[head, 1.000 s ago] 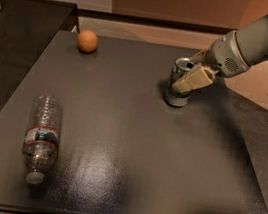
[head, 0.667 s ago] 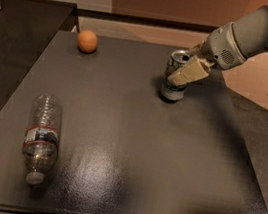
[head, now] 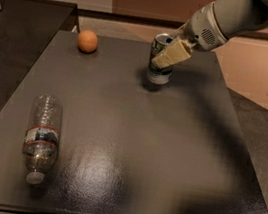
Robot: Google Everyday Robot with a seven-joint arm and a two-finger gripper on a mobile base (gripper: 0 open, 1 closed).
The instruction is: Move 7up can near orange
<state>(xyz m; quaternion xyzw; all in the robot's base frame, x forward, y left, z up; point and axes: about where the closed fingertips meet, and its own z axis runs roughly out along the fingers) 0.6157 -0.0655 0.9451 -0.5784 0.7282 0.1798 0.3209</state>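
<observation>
Next, I release the 7up can, now upright near the table's back middle, on the table (head: 108, 58) close beside the orange, facing away from the dark counter.
The 7up can (head: 158, 73), silver and green with a shiny top, stands upright near the back middle of the dark table (head: 167, 150). My gripper (head: 166, 53) comes in from the upper right and is shut on the can's upper part; one tan finger (head: 172, 53) lies across its front. The orange (head: 87, 41) sits at the back left of the table, well to the left of the can.
A clear plastic bottle (head: 42, 137) lies on its side at the front left of the table. A dark counter (head: 14, 34) adjoins the table's left side. The floor (head: 264, 84) drops away to the right.
My gripper has moved left across the back of the table with the can in it, bringing the can closer to the orange. The bottle and orange have not moved.
</observation>
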